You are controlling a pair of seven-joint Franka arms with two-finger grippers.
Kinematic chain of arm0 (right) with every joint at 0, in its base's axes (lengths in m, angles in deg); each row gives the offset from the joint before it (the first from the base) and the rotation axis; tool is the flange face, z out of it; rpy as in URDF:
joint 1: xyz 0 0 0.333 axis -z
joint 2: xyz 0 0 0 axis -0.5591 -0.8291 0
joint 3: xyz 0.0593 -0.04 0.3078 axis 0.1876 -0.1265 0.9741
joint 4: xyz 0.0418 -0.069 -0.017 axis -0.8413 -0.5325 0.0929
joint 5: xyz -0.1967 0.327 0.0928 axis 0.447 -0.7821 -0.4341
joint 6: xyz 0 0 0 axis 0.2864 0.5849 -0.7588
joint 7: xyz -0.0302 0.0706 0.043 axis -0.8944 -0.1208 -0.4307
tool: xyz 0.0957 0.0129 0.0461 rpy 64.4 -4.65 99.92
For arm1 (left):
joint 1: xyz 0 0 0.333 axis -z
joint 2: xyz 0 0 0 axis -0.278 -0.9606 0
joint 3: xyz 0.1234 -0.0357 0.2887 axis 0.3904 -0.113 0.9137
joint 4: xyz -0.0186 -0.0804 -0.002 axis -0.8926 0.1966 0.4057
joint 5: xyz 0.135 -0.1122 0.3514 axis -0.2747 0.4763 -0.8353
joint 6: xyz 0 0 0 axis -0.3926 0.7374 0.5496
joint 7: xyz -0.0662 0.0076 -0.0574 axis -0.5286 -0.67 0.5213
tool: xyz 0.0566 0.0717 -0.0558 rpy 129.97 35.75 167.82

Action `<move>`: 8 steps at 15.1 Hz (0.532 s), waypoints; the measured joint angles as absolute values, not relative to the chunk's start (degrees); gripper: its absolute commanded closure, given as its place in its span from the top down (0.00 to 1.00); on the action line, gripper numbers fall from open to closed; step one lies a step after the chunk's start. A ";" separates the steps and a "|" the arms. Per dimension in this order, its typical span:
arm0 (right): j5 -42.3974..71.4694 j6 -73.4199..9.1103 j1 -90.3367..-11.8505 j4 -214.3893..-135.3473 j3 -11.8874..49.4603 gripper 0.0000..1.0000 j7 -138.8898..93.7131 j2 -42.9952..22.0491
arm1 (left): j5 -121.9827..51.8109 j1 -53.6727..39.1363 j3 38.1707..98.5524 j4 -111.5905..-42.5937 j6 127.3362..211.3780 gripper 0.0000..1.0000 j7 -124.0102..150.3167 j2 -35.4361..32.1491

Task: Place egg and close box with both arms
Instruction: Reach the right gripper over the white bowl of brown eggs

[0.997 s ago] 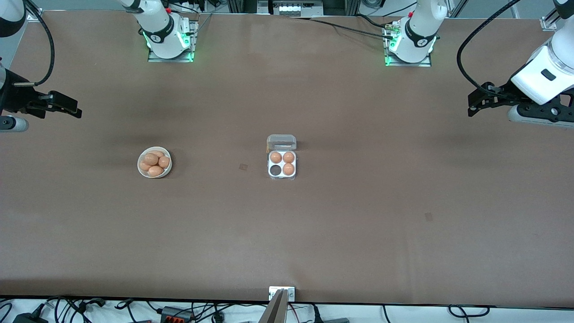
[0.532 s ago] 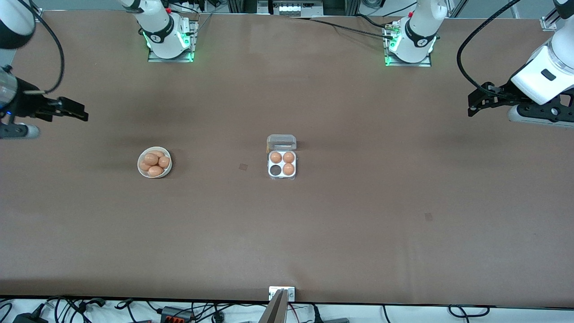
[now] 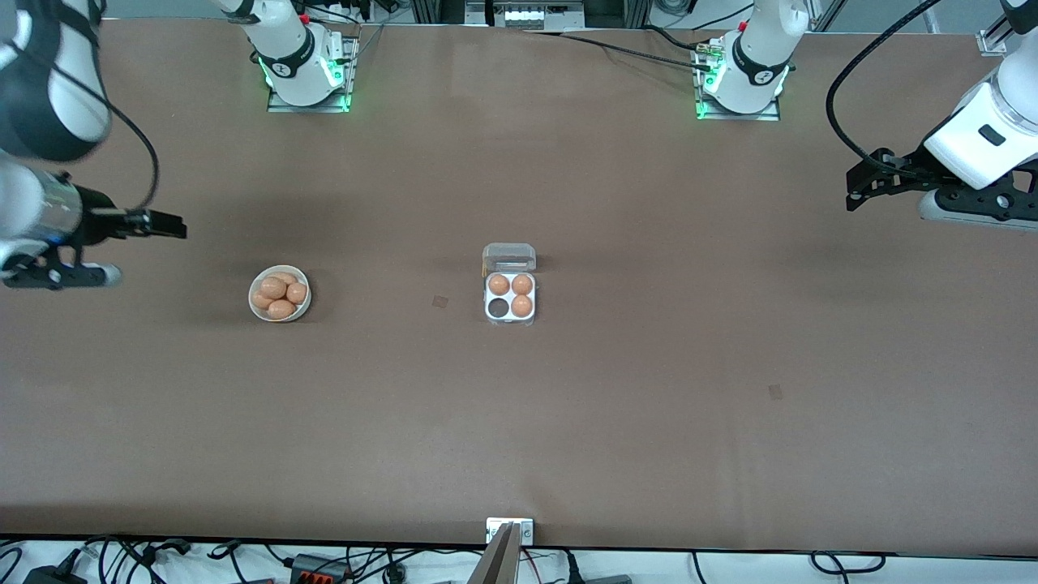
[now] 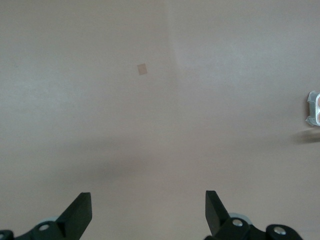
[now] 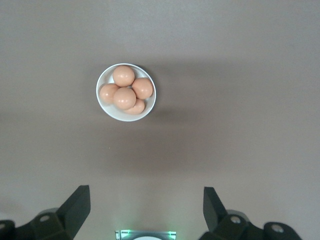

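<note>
The topmost brown egg point(image 3: 273, 288) point(image 5: 124, 98) in the white bowl rests over its neighbours. My right gripper should reach over the bowl next; it's too early to close around the egg's middle.
The clear egg box point(image 3: 510, 312) sits mid-table with its lid point(image 3: 509, 258) standing open. It holds three brown eggs point(image 3: 522, 285), and one cell point(image 3: 496, 308) is empty. A white bowl point(image 3: 280, 315) with several brown eggs stands toward the right arm's end; the bowl also shows in the right wrist view point(image 5: 102, 102). My right gripper point(image 3: 180, 229) point(image 5: 146, 202) is open and empty, up over the table beside the bowl. My left gripper point(image 3: 851, 193) is open and empty, up over the left arm's end point(image 4: 147, 205). A corner of the box point(image 4: 313, 107) shows in the left wrist view.
Both green-lit arm bases point(image 3: 306, 77) point(image 3: 739, 81) stand along the table edge farthest from the front camera. Two small tape squares point(image 3: 439, 302) point(image 3: 775, 392) lie on the brown tabletop. Cables run along the edge nearest that camera.
My right gripper has moved from the table's end toward the bowl. The left arm, the box and the bowl have not moved.
</note>
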State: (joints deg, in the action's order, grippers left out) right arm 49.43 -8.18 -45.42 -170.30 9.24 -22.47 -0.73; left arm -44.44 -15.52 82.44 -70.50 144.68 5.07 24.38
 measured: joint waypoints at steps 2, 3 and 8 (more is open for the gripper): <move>48.35 -10.75 -45.44 -170.30 9.25 1.00 -22.43 -3.57 | -44.44 -15.52 82.44 -70.50 144.68 1.00 5.07 24.38; 47.90 -12.46 -45.52 -170.31 9.30 1.00 -22.40 -4.91 | -44.44 -15.52 82.44 -70.50 144.68 1.00 5.07 24.38; 41.95 -16.79 -46.75 -170.17 9.53 1.00 -22.42 -9.96 | -44.44 -15.51 82.44 -70.50 144.68 1.00 5.07 24.38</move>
